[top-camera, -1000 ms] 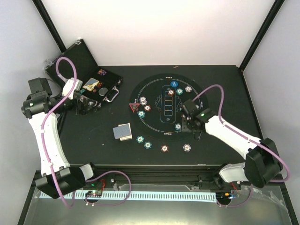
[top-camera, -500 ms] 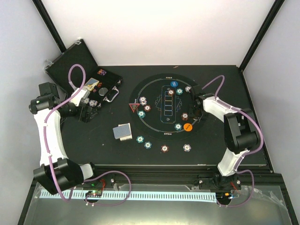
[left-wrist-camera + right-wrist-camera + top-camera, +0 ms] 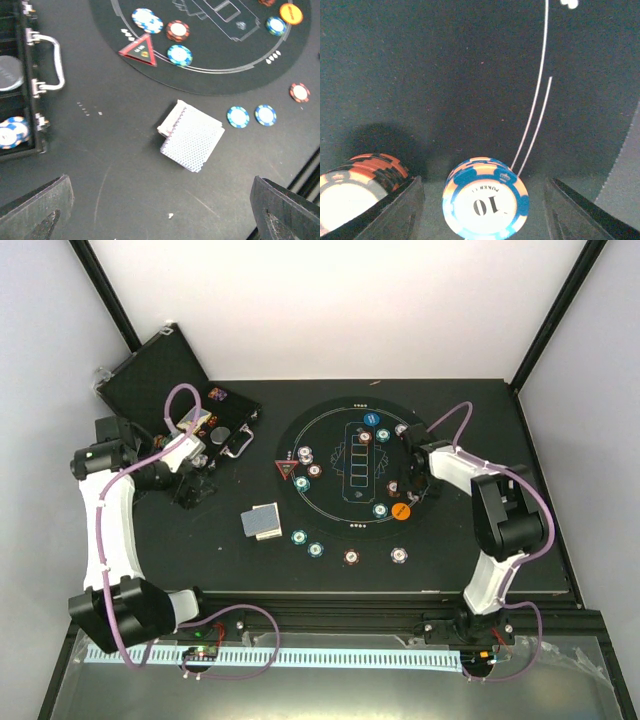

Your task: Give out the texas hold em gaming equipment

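The left gripper I have should next grab the end of the grey-blue-backed card deck (image 3: pixel 248 524) (image 3: pixel 182 156) facing away from the mat, above the white cards underneath.
In the right wrist view a short stack of blue-and-orange chips (image 3: pixel 485 202) marked 10 lies on the black mat (image 3: pixel 470 75) between my right gripper's (image 3: pixel 482 212) fingers, with a gap on each side; the jaws are open. A brown-red chip stack (image 3: pixel 355 185) sits just outside the left finger (image 3: pixel 395 212). From above, that gripper (image 3: pixel 413 475) is at the mat's right side, above an orange disc (image 3: pixel 400 510). My left gripper (image 3: pixel 160 220) hangs open over bare table, short of the grey-blue-backed card deck (image 3: pixel 192 135). The red triangle marker (image 3: pixel 139 48) lies at the mat's left edge.
The black foam-lined case (image 3: pixel 165 370) stands open at the back left, its handle (image 3: pixel 50 65) facing the mat (image 3: pixel 330 495). Loose chips (image 3: pixel 307 543) lie in front of the mat, with one brown-red (image 3: pixel 351 557) and one white-grey (image 3: pixel 399 556). More chips and a blue disc (image 3: pixel 370 419) sit on the mat.
My right arm has swung from the mat's near right edge to its right side and opened its jaws. The orange disc now shows there. My left gripper shifted slightly right.
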Motion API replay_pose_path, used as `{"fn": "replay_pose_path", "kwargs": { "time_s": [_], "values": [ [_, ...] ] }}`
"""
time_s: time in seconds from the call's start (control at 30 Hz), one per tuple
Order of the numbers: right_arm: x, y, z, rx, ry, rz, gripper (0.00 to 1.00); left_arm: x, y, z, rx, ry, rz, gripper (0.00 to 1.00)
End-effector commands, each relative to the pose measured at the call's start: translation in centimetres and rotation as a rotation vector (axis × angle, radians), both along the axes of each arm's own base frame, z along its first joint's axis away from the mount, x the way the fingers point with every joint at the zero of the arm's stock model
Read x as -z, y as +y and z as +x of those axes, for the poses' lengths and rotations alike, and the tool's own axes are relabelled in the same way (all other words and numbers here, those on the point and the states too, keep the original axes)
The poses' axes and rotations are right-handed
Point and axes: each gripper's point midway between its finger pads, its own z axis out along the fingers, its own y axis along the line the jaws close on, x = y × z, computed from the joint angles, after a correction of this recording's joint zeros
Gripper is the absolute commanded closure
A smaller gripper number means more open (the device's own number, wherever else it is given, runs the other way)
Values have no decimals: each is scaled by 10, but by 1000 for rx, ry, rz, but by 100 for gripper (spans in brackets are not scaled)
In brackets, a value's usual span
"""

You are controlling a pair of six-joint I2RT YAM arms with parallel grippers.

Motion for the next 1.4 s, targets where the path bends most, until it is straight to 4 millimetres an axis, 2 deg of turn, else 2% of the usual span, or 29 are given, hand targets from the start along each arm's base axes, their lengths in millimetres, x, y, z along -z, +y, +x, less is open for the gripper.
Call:
{"fn": "replay_pose_path", "kwargs": {
  "time_s": [0.0,0.2,0.3,0.4,0.53,0.67,0.77,1.0,1.37],
  "values": [
    [-41,-1,13,15,-109,17,31,19,-22,-16,193,17,26,1],
    [-92,14,2,12,-224,144,21,67,-51,-14,339,31,159,1],
    [-110,26,-13,-17,-271,196,12,88,-63,-2,375,22,214,1],
    [-118,40,-31,-54,-286,244,6,112,-70,4,431,53,249,1],
    [-123,59,-54,-108,-291,312,0,138,-73,0,517,99,322,1],
    [-123,86,-77,-175,-280,393,0,157,-75,3,562,84,374,1],
    [-122,98,-90,-204,-271,404,0,165,-76,7,561,47,397,1],
    [-113,102,-101,-213,-249,406,0,175,-76,6,553,3,431,1],
    [-114,99,-107,-223,-245,382,0,187,-73,7,538,6,479,1]
  ]
}}
